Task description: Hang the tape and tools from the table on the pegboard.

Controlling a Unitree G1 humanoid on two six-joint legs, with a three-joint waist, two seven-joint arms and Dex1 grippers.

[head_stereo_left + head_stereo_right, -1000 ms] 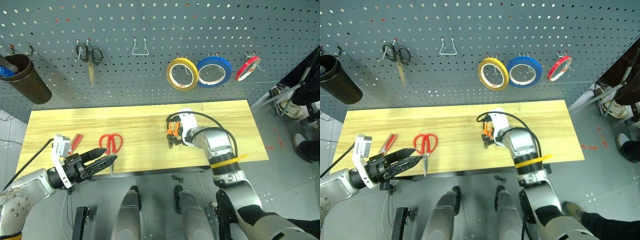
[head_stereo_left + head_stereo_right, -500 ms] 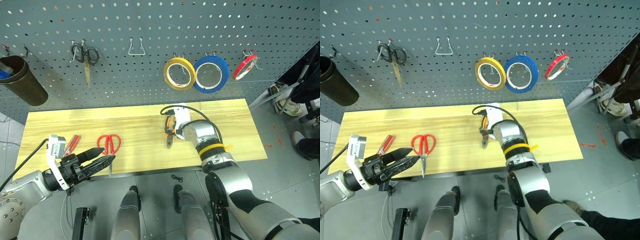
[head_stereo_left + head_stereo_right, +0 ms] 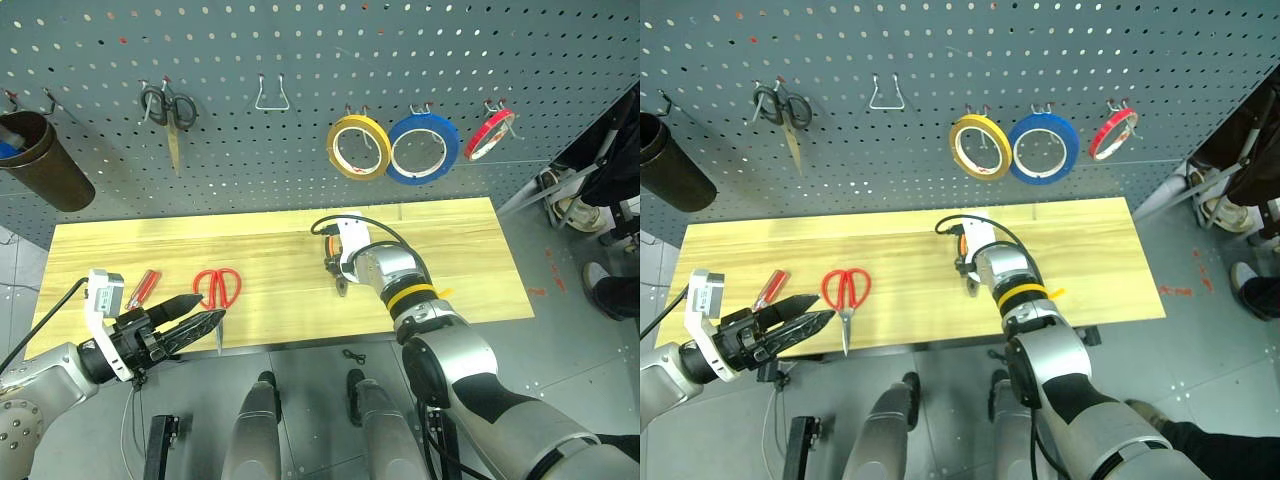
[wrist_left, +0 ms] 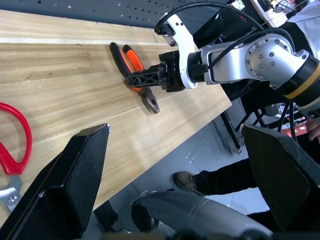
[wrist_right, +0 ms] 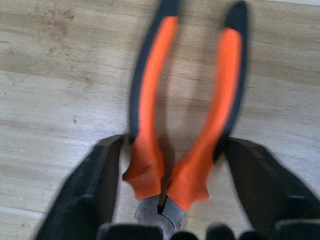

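Note:
My left gripper is to move next to the red-handled scissors and close on the scissors' blades (image 3: pixel 220 329) (image 4: pixel 5 208) beside the screw, leaving both handle loops free.
Orange-and-black pliers (image 3: pixel 341 280) lie on the wooden table (image 3: pixel 460 250), near its middle. My right gripper (image 5: pixel 172 142) is shut on the pliers (image 5: pixel 150 100): a finger presses each handle just behind the head, which rests on the wood. Red-handled scissors (image 3: pixel 218 287) and a red-handled screwdriver (image 3: pixel 145 288) lie at the table's left. My left gripper (image 3: pixel 205 310) hovers open just in front of the scissors (image 4: pixel 12 145), holding nothing. The blue tape (image 3: pixel 425 145) hangs on the pegboard (image 3: pixel 300 40).
On the pegboard hang a yellow roll (image 3: pixel 360 147), a thin red roll (image 3: pixel 492 135), dark-handled scissors (image 3: pixel 172 105), a bare wire hook (image 3: pixel 272 95) and a brown cup (image 3: pixel 45 160). A person's shoes (image 3: pixel 575 210) show past the table's right end.
My right gripper has shifted slightly left over the pliers and its fingers have closed onto the handles. The left gripper has stayed put and open.

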